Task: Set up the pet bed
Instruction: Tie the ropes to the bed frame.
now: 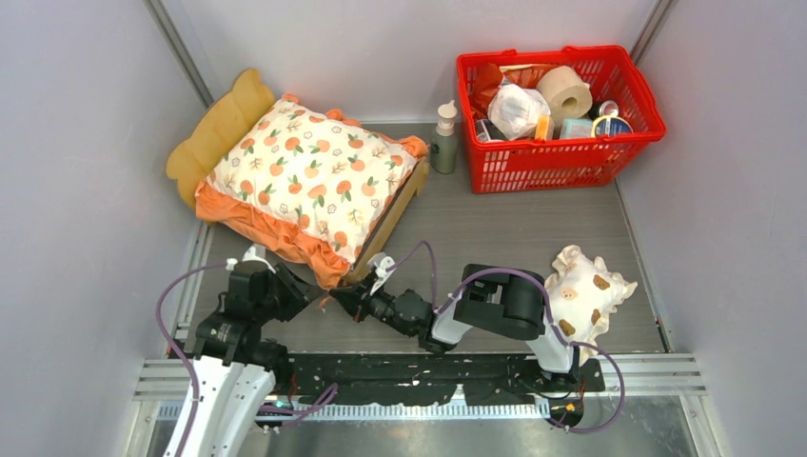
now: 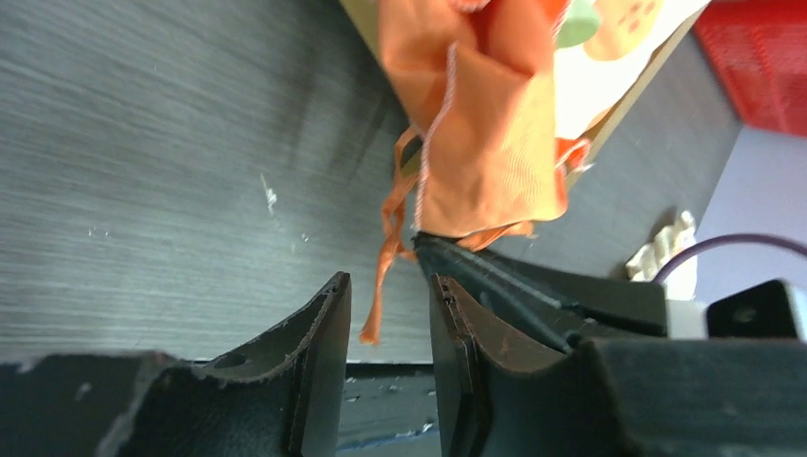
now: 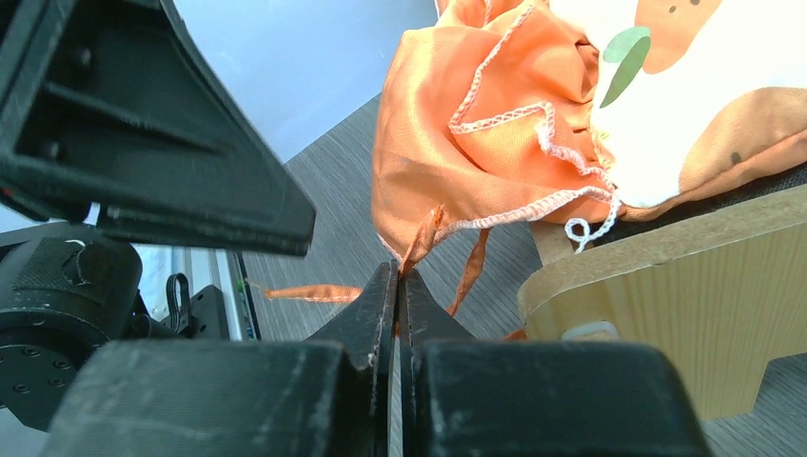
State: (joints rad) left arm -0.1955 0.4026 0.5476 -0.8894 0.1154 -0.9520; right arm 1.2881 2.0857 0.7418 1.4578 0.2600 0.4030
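I can see the orange ribbon hanging loose below the ruffle's corner, so next I take its dangling end (image 2: 372, 328) with my left gripper and pull it tight while my right gripper stays closed.
The pet bed (image 1: 221, 129), a light-wood frame with a wavy headboard, stands at the back left. The cream orange-print cushion (image 1: 314, 176) lies on it, its orange ruffle (image 1: 276, 233) hanging over the near end. My right gripper (image 3: 398, 274) is shut on a thin orange ribbon at the ruffle's corner (image 3: 447, 162), beside the bed's wooden foot (image 3: 685, 305). My left gripper (image 2: 388, 286) is open just left of it, with a loose ribbon (image 2: 381, 276) dangling between the fingers, untouched. Seen from above, both grippers meet at the bed's near corner (image 1: 328, 295).
A small cream frilled pillow with brown spots (image 1: 582, 290) lies at the right, by the right arm. A red basket (image 1: 557, 162) full of items stands at the back right. A grey pump bottle (image 1: 444, 138) stands between the basket and the bed. Walls close in on three sides.
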